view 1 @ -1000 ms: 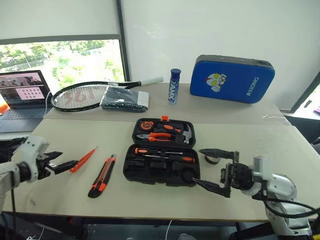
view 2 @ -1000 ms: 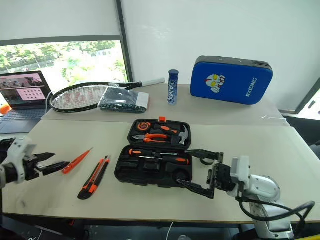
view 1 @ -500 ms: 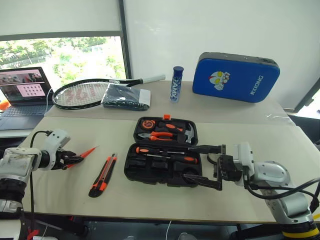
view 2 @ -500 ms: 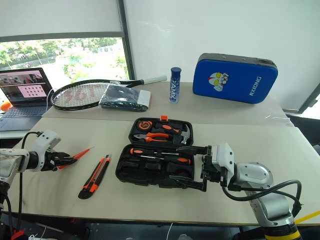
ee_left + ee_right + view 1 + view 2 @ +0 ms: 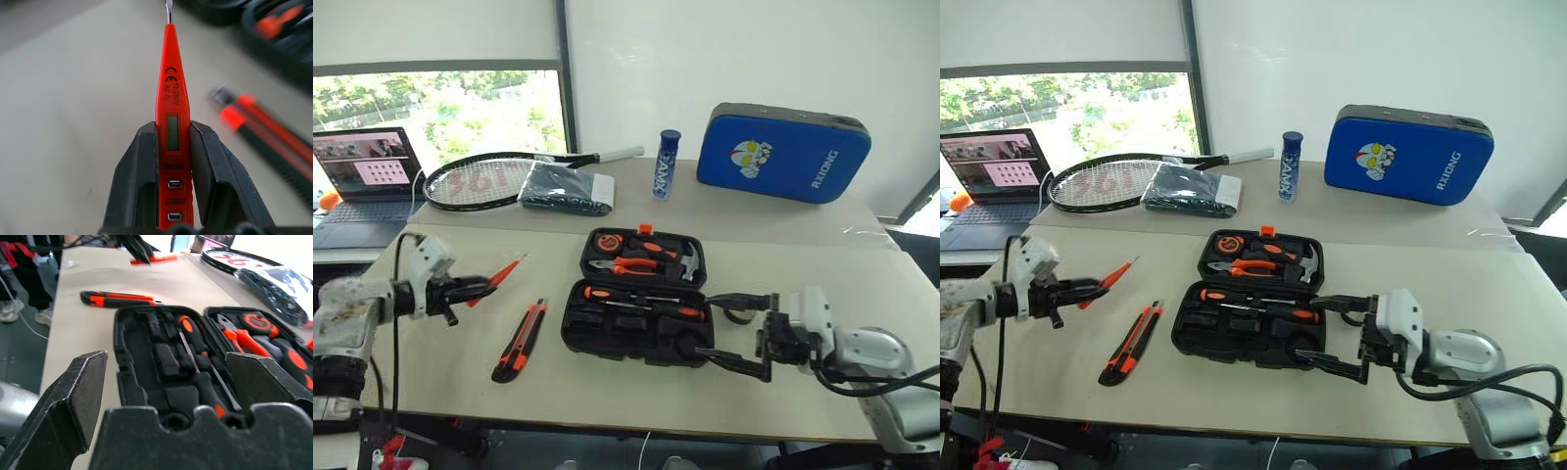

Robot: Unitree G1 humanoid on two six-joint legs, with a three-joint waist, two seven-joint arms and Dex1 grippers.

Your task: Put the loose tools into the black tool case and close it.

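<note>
My left gripper is going to put the slim orange voltage tester, still held above the table, down in the near half of the case, before the black-and-orange screwdrivers (image 5: 609, 310).
The black tool case (image 5: 576, 333) lies open at the table's middle, with two black-and-orange screwdrivers (image 5: 641, 299) in its near half. My left gripper (image 5: 470, 289) is shut on the slim orange voltage tester (image 5: 499, 273) and holds it above the table, left of the case, tip toward the case. The left wrist view has this voltage tester (image 5: 171, 98) clamped between both fingers (image 5: 142, 166). The orange-black utility knife (image 5: 520, 339) lies flat between that gripper and the case. My right gripper (image 5: 739, 331) stands open at the case's right front corner, beside a small black tape roll (image 5: 736, 315).
Orange pliers, a tape measure and a hammer sit in the case's far half (image 5: 641, 257). Further back are a laptop (image 5: 367, 176), a racket (image 5: 480, 181), a dark folded bag (image 5: 566, 188), a blue bottle (image 5: 666, 164) and a blue padded case (image 5: 783, 152).
My left gripper has shut on the slim orange voltage tester, lifted it off the table and carried it toward the case. The right gripper stays open, shifted slightly right.
</note>
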